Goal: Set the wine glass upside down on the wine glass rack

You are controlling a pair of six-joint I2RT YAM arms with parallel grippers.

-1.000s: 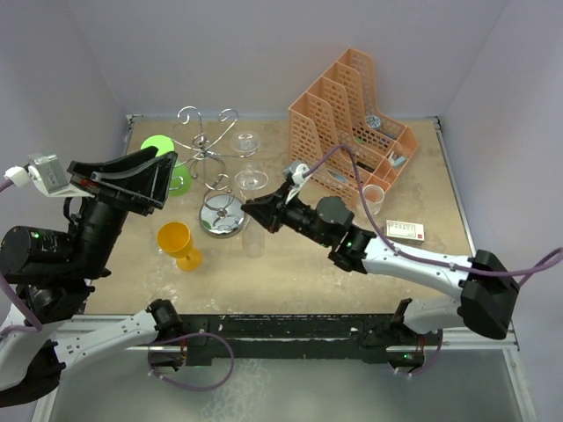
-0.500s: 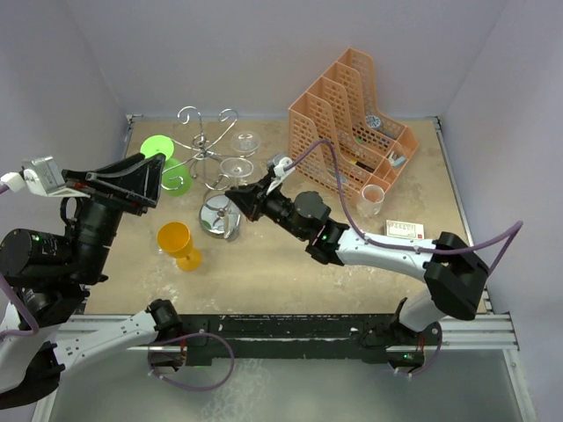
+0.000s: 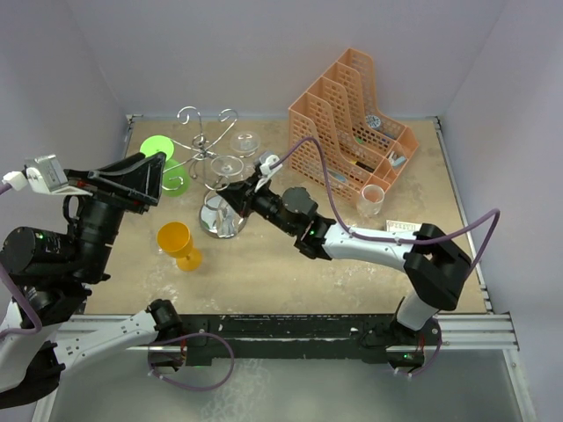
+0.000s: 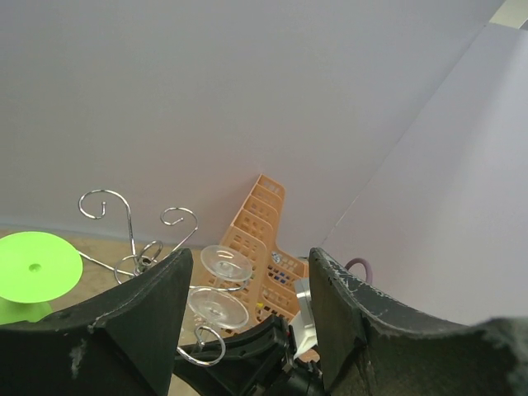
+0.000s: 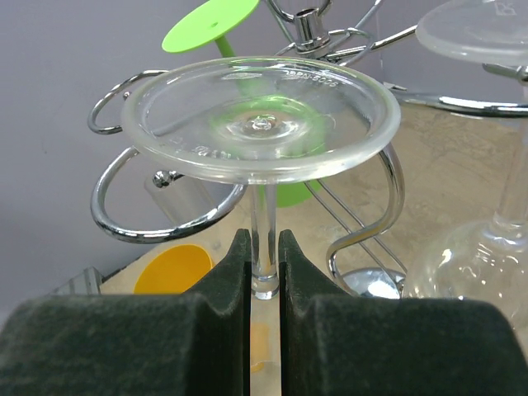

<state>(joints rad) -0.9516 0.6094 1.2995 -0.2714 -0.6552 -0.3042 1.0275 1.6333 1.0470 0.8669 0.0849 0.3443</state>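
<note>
Next, I let go of the clear wine glass with my right gripper in the rack's empty curled hook (image 3: 223, 178) (image 5: 167, 198) beside the other hanging clear glass.
In the right wrist view my right gripper (image 5: 265, 272) is shut on the stem of a clear wine glass (image 5: 260, 115), held upside down with its round foot on top. The foot sits just above a curled hook arm (image 5: 157, 223) of the silver wine glass rack (image 3: 207, 149). Whether the foot rests on the hook I cannot tell. The top view shows the right gripper (image 3: 237, 189) over the rack's shiny round base (image 3: 222, 215). My left gripper (image 3: 145, 176) is raised at the left, open and holding nothing, with its fingers (image 4: 148, 313) wide apart.
A second clear glass (image 3: 246, 141) and a green glass (image 3: 163, 158) hang on the rack. A yellow glass (image 3: 179, 242) stands on the table in front of it. An orange mesh file organiser (image 3: 352, 123), a small cup (image 3: 371, 198) and a card box (image 3: 405, 230) are at the right.
My right arm has carried the wine glass left and farther back, from just right of the rack's base to the rack's hook arms. The left arm has barely moved.
</note>
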